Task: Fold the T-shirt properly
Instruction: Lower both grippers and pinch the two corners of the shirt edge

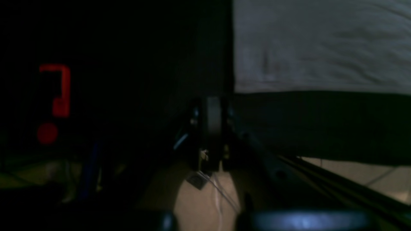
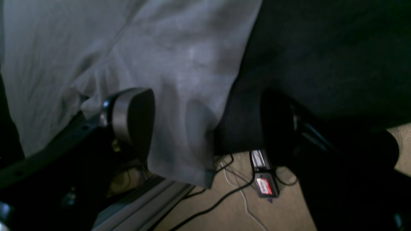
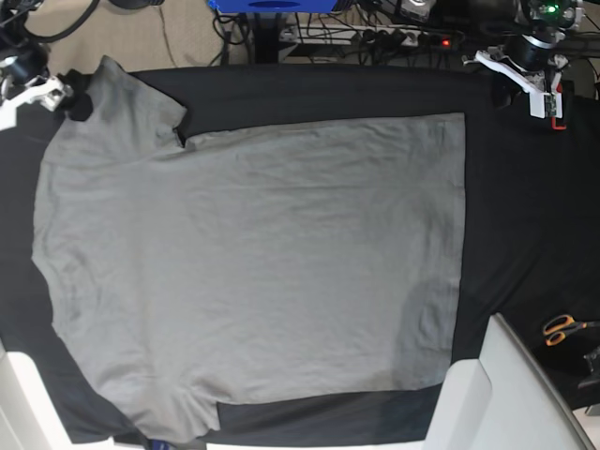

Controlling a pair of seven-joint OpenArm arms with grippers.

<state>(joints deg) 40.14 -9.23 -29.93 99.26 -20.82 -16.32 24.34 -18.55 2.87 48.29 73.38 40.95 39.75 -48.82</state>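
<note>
My left gripper is to go to the grey T-shirt next and grab it at the near corner of its hem [image 3: 444, 123] [image 1: 248, 84], opposite the sleeve end.
The grey T-shirt [image 3: 253, 262] lies spread flat on the black table cloth [image 3: 525, 225], its hem toward the right of the base view. One sleeve [image 3: 122, 89] reaches the far left corner. My right gripper [image 3: 66, 96] is at that sleeve. In the right wrist view the right gripper [image 2: 205, 125] is open, its fingers [image 2: 131, 118] wide apart around the sleeve end [image 2: 183, 150], which hangs over the table edge. My left gripper [image 3: 534, 89] sits at the far right corner, off the shirt. The left gripper [image 1: 213, 122] is shut on nothing, near the T-shirt's corner [image 1: 321, 45].
Orange-handled scissors [image 3: 562, 328] lie on the cloth at the right edge. White panels [image 3: 506, 394] stand at the near right corner. Cables and a small red-labelled box [image 2: 265, 186] lie on the floor beyond the table edge.
</note>
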